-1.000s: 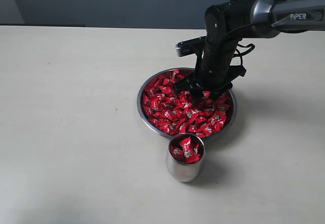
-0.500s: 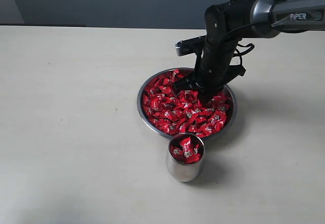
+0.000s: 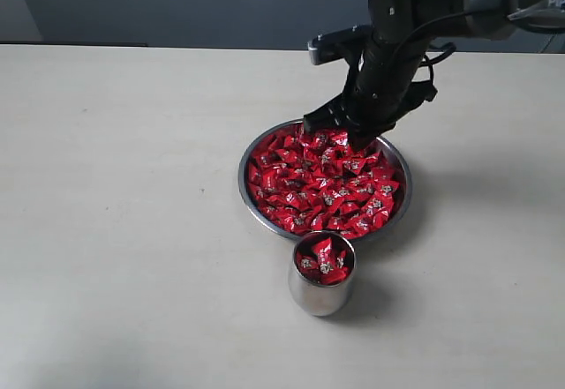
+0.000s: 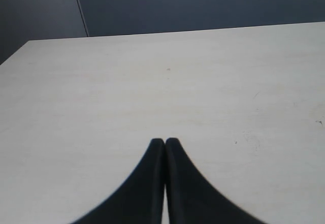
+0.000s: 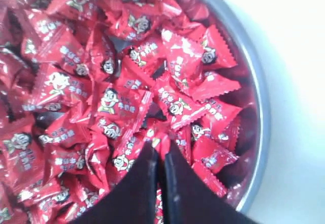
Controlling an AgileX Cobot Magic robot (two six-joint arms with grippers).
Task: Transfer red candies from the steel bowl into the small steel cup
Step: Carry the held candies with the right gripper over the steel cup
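The robot's right gripper needs to release the red candy on top of the candies in the small steel cup's opening (image 3: 320, 266). The held candy is now just above the bowl.
The steel bowl (image 3: 244, 183) sits right of the table's middle, heaped with red candies (image 3: 322, 190). In front of it stands the small steel cup (image 3: 320, 297) with a few red candies (image 3: 323, 258) at its mouth. My right gripper (image 3: 340, 133) hangs just above the bowl's far side, shut on a red candy pinched at its tips (image 5: 161, 144). Below it the wrist view shows the candy pile (image 5: 117, 102) and the bowl's rim (image 5: 257, 112). My left gripper (image 4: 164, 141) is shut and empty over bare table, and does not show in the exterior view.
Pale table (image 3: 124, 213) stretches around the bowl and cup. A dark wall (image 3: 177, 1) runs behind the table's far edge. The right arm (image 3: 424, 1) reaches in from the upper right.
My right gripper has closed in the candy pile and risen toward the bowl's far rim, carrying a candy. Bowl and cup have not moved.
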